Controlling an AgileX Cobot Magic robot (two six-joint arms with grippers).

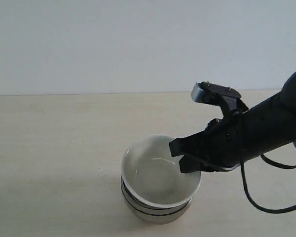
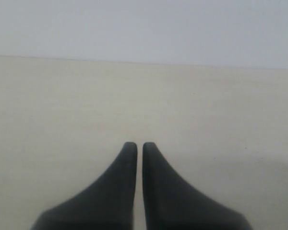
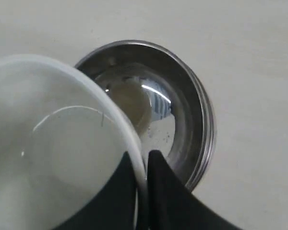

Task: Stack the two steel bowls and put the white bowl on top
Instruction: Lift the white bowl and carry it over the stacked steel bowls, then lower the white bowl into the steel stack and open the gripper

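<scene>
The robot's right gripper will release the white bowl inside the shiny upper steel bowl (image 1: 148, 176) (image 3: 138, 115) of the nested pair.
The two steel bowls (image 1: 155, 211) sit nested one inside the other on the table, near the front middle in the exterior view. The white bowl (image 1: 155, 173) is held tilted over them. My right gripper (image 1: 180, 157) is shut on the white bowl's rim, one finger inside and one outside. In the right wrist view the white bowl (image 3: 53, 143) covers part of the upper steel bowl (image 3: 182, 115), whose shiny inside shows beside it; my right gripper (image 3: 142, 160) pinches the rim there. My left gripper (image 2: 139, 146) is shut on nothing above bare tabletop, out of the exterior view.
The light wooden table (image 1: 54, 148) stretches to a pale wall at the back. A black cable (image 1: 251, 195) hangs in a loop from the right arm.
</scene>
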